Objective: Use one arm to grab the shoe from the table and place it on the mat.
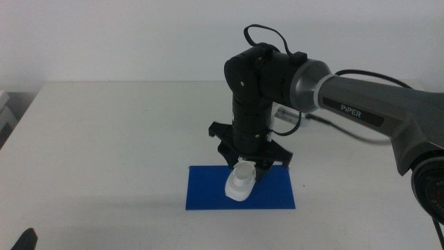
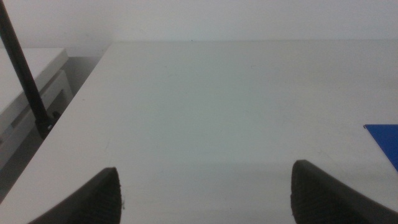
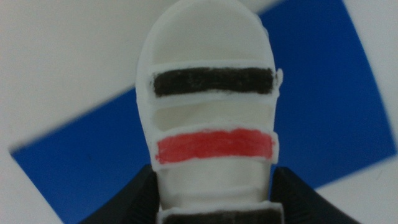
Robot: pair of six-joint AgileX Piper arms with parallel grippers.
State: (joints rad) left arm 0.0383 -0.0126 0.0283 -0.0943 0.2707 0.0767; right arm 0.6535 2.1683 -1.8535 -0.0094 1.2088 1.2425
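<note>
I should use my right gripper to set the shoe down on the middle of the dark-blue mat point(image 1: 238, 184) point(image 3: 204, 152), lying along the mat's long side.
The arm point(image 1: 361, 104) marked "PiPER" comes in from the right and points straight down over the mat point(image 1: 208, 191). My right gripper point(image 1: 248, 165) is shut on the shoe point(image 1: 240, 183), a white sneaker with black and red straps. The shoe is held about level over the middle of the dark-blue mat, its heel toward the front and its toe toward the back. In the right wrist view the shoe point(image 3: 211, 124) fills the centre between the right gripper's point(image 3: 214, 205) dark jaws, with the mat point(image 3: 336, 106) behind it. My left gripper point(image 2: 205, 199) is open and empty over the bare table point(image 2: 217, 106).
The mat lies at the table's point(image 1: 104, 153) front centre. The left gripper's tip point(image 1: 24, 239) shows at the bottom left corner of the middle view. A white shelf-like unit point(image 2: 25, 93) and a black cable point(image 2: 25, 74) stand beyond the table's left edge. A corner of the mat point(image 2: 385, 140) shows in the left wrist view.
</note>
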